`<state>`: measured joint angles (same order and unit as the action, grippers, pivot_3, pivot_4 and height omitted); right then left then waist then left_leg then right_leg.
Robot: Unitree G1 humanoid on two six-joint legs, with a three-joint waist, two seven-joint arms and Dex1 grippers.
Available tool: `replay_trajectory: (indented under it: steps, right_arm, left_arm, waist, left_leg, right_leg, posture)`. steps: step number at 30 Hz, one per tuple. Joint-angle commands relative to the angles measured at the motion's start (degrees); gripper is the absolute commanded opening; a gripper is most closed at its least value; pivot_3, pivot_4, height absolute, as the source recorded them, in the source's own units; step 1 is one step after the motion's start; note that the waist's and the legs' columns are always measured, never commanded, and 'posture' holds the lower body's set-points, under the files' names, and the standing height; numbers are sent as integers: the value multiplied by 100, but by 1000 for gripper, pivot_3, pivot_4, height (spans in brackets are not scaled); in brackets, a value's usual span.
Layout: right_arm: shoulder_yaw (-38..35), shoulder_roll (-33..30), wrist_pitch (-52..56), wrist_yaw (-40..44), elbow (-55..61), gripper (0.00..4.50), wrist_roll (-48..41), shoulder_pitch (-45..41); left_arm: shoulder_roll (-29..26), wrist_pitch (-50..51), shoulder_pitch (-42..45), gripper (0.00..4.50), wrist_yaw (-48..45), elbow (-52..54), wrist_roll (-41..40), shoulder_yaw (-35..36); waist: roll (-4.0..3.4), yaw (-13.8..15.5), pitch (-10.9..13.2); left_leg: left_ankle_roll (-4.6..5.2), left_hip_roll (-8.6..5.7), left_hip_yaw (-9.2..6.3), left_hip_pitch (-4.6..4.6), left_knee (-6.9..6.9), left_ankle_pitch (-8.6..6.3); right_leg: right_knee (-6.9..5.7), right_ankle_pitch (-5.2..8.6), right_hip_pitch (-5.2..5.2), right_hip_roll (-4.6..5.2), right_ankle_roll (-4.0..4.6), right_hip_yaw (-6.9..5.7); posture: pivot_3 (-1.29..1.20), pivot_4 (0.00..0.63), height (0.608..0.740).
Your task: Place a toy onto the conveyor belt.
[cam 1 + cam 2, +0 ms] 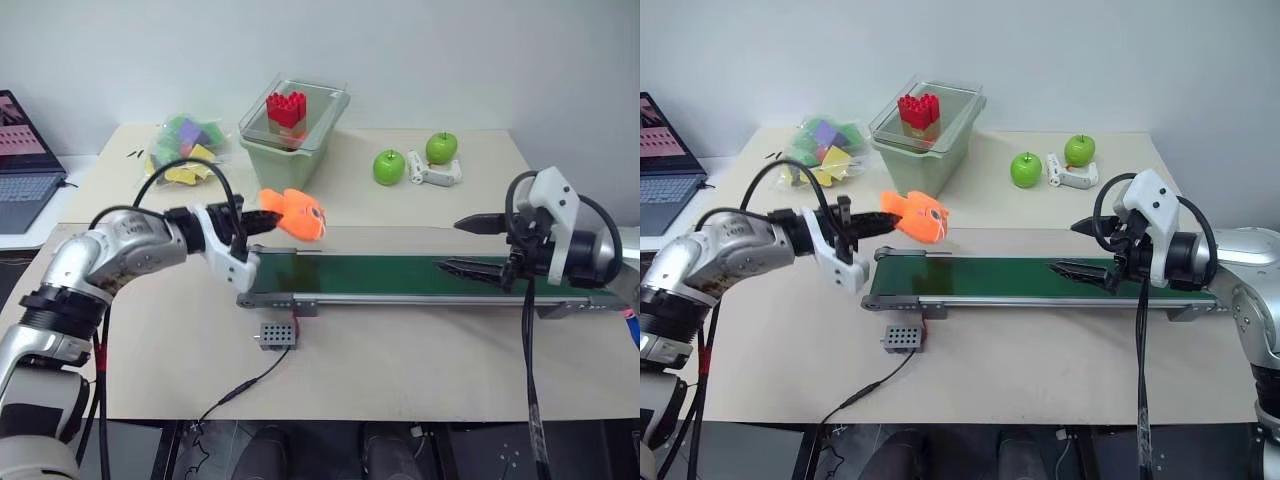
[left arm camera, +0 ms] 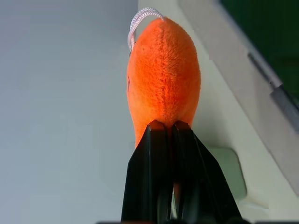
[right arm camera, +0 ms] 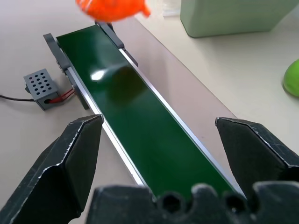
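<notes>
Next, I release the orange toy, still in the air above the belt, with my left gripper on the dark green conveyor belt's end (image 1: 305,268) behind the grey control box.
The orange toy (image 1: 293,213) hangs in the air above the left end of the dark green conveyor belt (image 1: 380,272), not touching it. My left gripper (image 1: 262,222) is shut on the toy's tail end; in the left wrist view the black fingers (image 2: 154,154) pinch the plush toy (image 2: 163,74). Over the belt's right part, my right gripper (image 1: 450,246) stands open with nothing between its fingers. The right wrist view looks along the belt (image 3: 140,121) towards the toy (image 3: 112,9).
A small grey control box (image 1: 277,334) on a cable lies in front of the belt. Behind it stand a pale green bin (image 1: 290,150) with a red block (image 1: 286,108), a bag of coloured pieces (image 1: 185,150), two green apples (image 1: 389,167), and a laptop (image 1: 25,170) at far left.
</notes>
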<state>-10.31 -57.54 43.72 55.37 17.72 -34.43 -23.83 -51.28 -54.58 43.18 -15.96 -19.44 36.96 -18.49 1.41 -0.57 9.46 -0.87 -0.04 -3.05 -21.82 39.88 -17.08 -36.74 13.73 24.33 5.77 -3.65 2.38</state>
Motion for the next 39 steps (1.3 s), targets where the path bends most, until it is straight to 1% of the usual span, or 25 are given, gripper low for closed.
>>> replay_trajectory:
  steps: [1, 4, 8, 13, 19, 21, 28, 30, 31, 33, 34, 35, 37, 39]
  right_arm:
    - [-278, 6, -128, -101, 198, 4500, -27, -2]
    - [-302, 1, -136, -155, 213, 4500, -22, 4]
    - [-370, -41, -123, -174, 215, 4500, -33, -4]
    - [-396, -52, -114, -195, 220, 4500, -19, -5]
    - [-432, -94, -84, -208, 233, 4500, -25, -16]
    - [-467, -120, -72, -217, 233, 4500, -19, 2]
    - [-520, -145, -71, -237, 265, 4500, -15, 77]
    - [-533, -145, -71, -248, 274, 4500, -15, 93]
    - [-535, -144, -75, -251, 271, 4500, -14, 97]
    - [-538, -144, -87, -257, 262, 4500, -9, 105]
    - [-538, -145, -92, -257, 258, 4500, -9, 109]
    - [-535, -147, -104, -252, 247, 4500, -5, 108]
    - [-528, -150, -121, -239, 227, 4500, 0, 103]
    - [-533, -164, -136, -211, 201, 4500, 5, 107]
  left_arm:
    - [128, -486, -148, 97, 907, 16, 453, 253]
    - [130, -489, -338, 97, 1641, -144, 1201, 200]
    - [197, -422, -450, 97, 2263, -535, 1659, 32]
    - [318, -154, -466, 97, 3178, -1067, 2476, -378]
    - [387, -15, -478, 97, 3905, -1362, 2872, -748]
    - [341, 166, -480, 97, 4567, -1329, 3246, -900]
    - [285, -123, -304, 97, 4410, -1791, 2939, -1095]
    - [276, -249, -270, 677, 4320, -1915, 2781, -1101]
    - [282, -327, -248, 859, 4252, -1984, 2680, -1099]
    - [260, -379, -212, 1618, 4230, -1936, 2571, -1045]
    - [246, -387, -194, 1826, 4222, -1896, 2531, -1022]
    - [194, -435, -170, 2315, 4177, -1836, 2444, -978]
    - [95, -529, -151, 2959, 4096, -1754, 2266, -905]
    - [-19, -633, -165, 3778, 3983, -1666, 2074, -821]
  waist:
    - [0, -1, 0]
    - [0, -8, 0]
    - [-1, -30, 0]
    - [-1, -17, -1]
    - [-1, -13, -1]
    - [-1, -11, 0]
    - [-1, -16, -1]
    - [-1, -14, -1]
    - [-1, -13, -1]
    - [-1, -14, -1]
    - [-1, -13, -1]
    - [-1, -13, -1]
    - [-1, -19, -1]
    - [-1, -26, -1]
  left_leg:
    - [0, 0, -1, -2, 1, 0]
    - [0, -1, 1, -1, 2, 0]
    - [0, 0, 3, 5, 1, 0]
    - [0, -1, 3, 5, 2, 0]
    - [0, -1, 1, 1, 2, 0]
    - [0, -1, 1, 2, 1, 0]
    - [-1, -1, 3, 6, 2, 0]
    - [-1, -1, 2, 5, 2, 0]
    - [-1, -1, 2, 5, 2, 0]
    - [-1, -1, 2, 5, 2, 0]
    - [-1, -1, 2, 5, 2, 0]
    - [-1, -2, 2, 5, 2, 1]
    - [-1, -1, 2, 6, 2, 1]
    - [-1, -1, 3, 6, 2, 1]
  right_leg:
    - [0, 0, 1, 0, 0, -1]
    - [-2, -1, 2, 1, -1, 0]
    - [-8, -1, 1, 0, -1, 1]
    - [-9, -1, -1, 1, -1, 0]
    - [-9, -1, 2, 1, -2, -1]
    - [-10, -1, 2, 1, -2, -1]
    - [-16, -1, 1, 1, -2, 0]
    - [-16, -1, 1, 1, -2, -1]
    - [-16, -1, 1, 1, -2, -1]
    - [-16, -1, 1, 2, -2, -1]
    - [-16, -1, 1, 2, -2, -1]
    - [-16, -1, 1, 3, -2, 0]
    - [-17, -1, 1, 2, -2, -1]
    - [-18, -1, 2, 2, -2, 0]
  posture:
    - [0, 150, 740]
    - [0, 150, 740]
    - [0, 150, 740]
    - [0, 150, 740]
    - [0, 150, 740]
    - [0, 150, 740]
    - [0, 150, 740]
    - [0, 150, 740]
    - [0, 150, 740]
    - [0, 150, 740]
    - [0, 150, 740]
    - [0, 150, 740]
    - [0, 150, 740]
    - [0, 150, 740]
